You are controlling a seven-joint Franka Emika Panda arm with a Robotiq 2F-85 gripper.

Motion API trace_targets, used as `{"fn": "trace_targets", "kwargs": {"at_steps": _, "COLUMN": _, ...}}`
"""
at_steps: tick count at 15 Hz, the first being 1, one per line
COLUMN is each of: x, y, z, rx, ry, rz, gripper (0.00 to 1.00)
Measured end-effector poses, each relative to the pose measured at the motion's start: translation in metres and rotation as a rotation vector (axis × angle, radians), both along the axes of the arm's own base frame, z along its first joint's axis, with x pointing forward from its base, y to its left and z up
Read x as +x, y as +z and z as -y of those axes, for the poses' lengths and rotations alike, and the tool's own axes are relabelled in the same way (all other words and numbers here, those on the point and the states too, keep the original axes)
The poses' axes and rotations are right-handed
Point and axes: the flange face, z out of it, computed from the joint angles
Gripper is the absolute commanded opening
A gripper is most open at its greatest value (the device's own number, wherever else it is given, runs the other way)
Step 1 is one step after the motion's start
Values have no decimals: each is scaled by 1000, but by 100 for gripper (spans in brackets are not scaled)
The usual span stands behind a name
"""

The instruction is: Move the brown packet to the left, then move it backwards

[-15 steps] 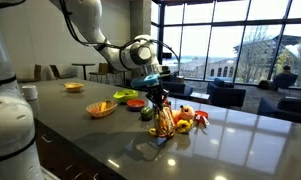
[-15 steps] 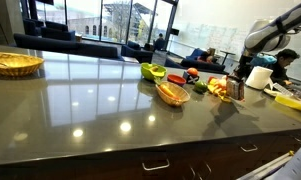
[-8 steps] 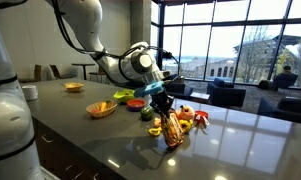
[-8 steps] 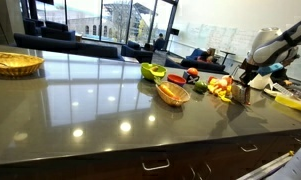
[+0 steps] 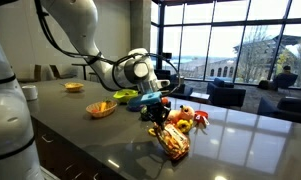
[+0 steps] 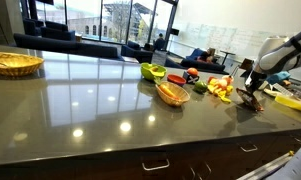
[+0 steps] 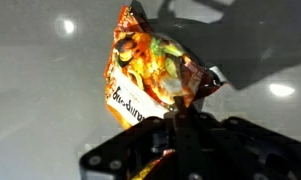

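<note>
I should let go of the red and orange packet on the countertop (image 5: 103, 128) just in front of the small woven basket with the carrot.
The red and orange packet (image 5: 173, 141), a shiny instant noodle packet with a food picture and a white label, hangs from my gripper (image 5: 157, 118) with its lower end on or just above the dark countertop. In the wrist view the packet (image 7: 150, 68) fills the middle and my gripper (image 7: 180, 112) is shut on its edge. In an exterior view the gripper (image 6: 252, 88) is near the right end of the counter and the packet (image 6: 254, 101) shows below it as a small dark shape.
Small yellow and red toy foods (image 5: 188, 117) lie just behind the packet. An orange bowl (image 5: 101, 109), a green bowl (image 5: 125, 96) and a red dish (image 5: 136, 104) stand further back. A woven basket (image 6: 12, 63) sits far along the counter (image 6: 90, 110).
The arm has carried the packet toward the counter's front edge, away from the toy foods, and lowered it. The packet now leans flatter near the countertop.
</note>
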Motion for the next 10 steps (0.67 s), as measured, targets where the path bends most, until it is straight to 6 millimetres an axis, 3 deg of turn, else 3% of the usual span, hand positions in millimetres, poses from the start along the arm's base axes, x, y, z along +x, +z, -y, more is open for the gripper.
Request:
{"fn": "trace_targets", "kwargs": {"at_steps": 4, "x": -15, "y": -11, "z": -39, "rx": 75, "ry": 97, "rz": -74, "gripper": 0}}
{"fn": "trace_targets", "kwargs": {"at_steps": 10, "x": -30, "y": -14, "z": -117, "rx": 119, "ry": 205, "rz": -176, "gripper": 0}}
